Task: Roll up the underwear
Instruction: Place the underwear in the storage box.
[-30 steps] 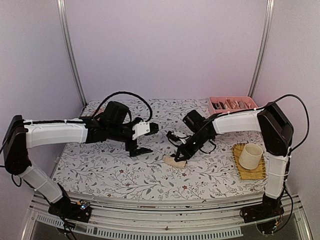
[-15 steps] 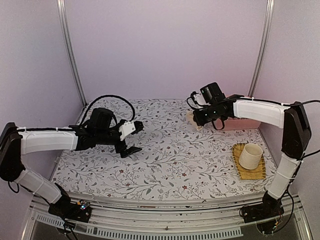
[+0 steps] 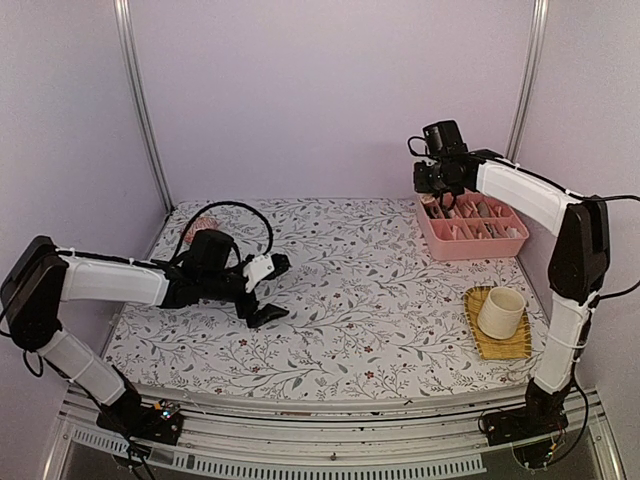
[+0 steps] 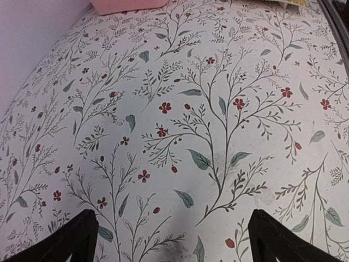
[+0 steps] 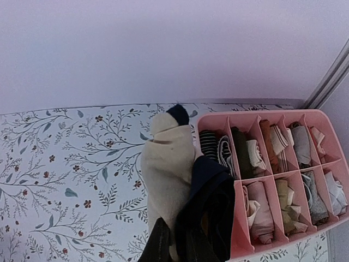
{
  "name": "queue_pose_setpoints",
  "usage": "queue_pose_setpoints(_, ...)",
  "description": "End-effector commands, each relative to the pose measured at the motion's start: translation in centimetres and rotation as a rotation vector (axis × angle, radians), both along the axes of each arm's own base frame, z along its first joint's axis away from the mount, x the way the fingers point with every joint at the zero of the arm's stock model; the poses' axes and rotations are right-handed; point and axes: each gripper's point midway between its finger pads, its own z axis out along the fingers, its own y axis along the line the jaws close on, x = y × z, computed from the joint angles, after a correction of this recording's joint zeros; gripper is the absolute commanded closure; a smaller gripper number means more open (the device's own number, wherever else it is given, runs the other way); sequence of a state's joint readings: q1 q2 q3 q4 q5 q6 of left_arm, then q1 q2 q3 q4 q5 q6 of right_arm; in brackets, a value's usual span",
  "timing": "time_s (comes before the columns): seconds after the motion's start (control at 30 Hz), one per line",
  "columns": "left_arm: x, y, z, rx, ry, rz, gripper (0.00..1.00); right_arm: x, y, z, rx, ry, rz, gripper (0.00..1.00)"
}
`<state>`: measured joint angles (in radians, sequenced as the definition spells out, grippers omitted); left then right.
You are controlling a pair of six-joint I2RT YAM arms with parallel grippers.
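Note:
My right gripper will let go of the beige underwear in the pink box's empty compartment [image 3: 441,230] [image 5: 232,215] before the dark roll with pale stripes.
The beige underwear [image 5: 168,164] with black edging is rolled into a tight bundle and hangs in my right gripper [image 5: 182,237], which is shut on its lower end. In the top view the right gripper [image 3: 430,182] is raised high at the back right, over the left end of the pink divided box [image 3: 478,242]. A dark roll with pale stripes [image 5: 209,143] lies in the box's back left corner compartment. My left gripper [image 3: 274,290] stands open low over the table at the left. In the left wrist view the left gripper [image 4: 174,240] has only the flowered cloth between its fingers.
The pink box [image 5: 238,192] has several compartments filled with rolled clothes. A cream cup [image 3: 500,311] stands on a yellow mat [image 3: 497,347] at the right front. A reddish-pink thing [image 3: 197,224] shows partly behind the left arm. Metal posts rise at both back corners.
My right gripper lifted the beige roll from the middle of the table and carried it up and to the back right over the pink box. The left arm drew back leftward, still open.

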<state>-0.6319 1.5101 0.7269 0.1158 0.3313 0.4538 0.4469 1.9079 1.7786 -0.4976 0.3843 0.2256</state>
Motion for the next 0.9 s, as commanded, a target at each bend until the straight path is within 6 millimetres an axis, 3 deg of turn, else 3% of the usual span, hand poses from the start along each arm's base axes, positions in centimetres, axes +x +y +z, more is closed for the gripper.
queue_pose_setpoints(0.0, -1.0, -0.8, 2.0, -0.097, 0.010, -0.057, 0.02, 1.3, -4.0, -5.4, 0.018, 0.160, -0.070, 0.98)
queue_pose_setpoints(0.13, -2.2, -1.1, 2.6, -0.152, 0.008, -0.108, 0.02, 1.9, -6.4, -8.5, 0.016, 0.232, -0.105, 0.98)
queue_pose_setpoints(0.3, -2.7, -1.2, 3.6, -0.200, -0.014, -0.118, 0.01, 2.4, -7.2, -12.5, 0.030, 0.321, -0.069, 0.98)
queue_pose_setpoints(0.6, -2.4, -0.9, 3.8, -0.203, -0.049, -0.097, 0.01, 2.2, -6.3, -14.6, 0.064, 0.375, 0.003, 0.98)
queue_pose_setpoints(0.87, -2.4, -0.9, 3.6, -0.201, -0.041, -0.101, 0.01, 1.3, -6.6, -18.0, 0.051, 0.472, -0.008, 0.98)
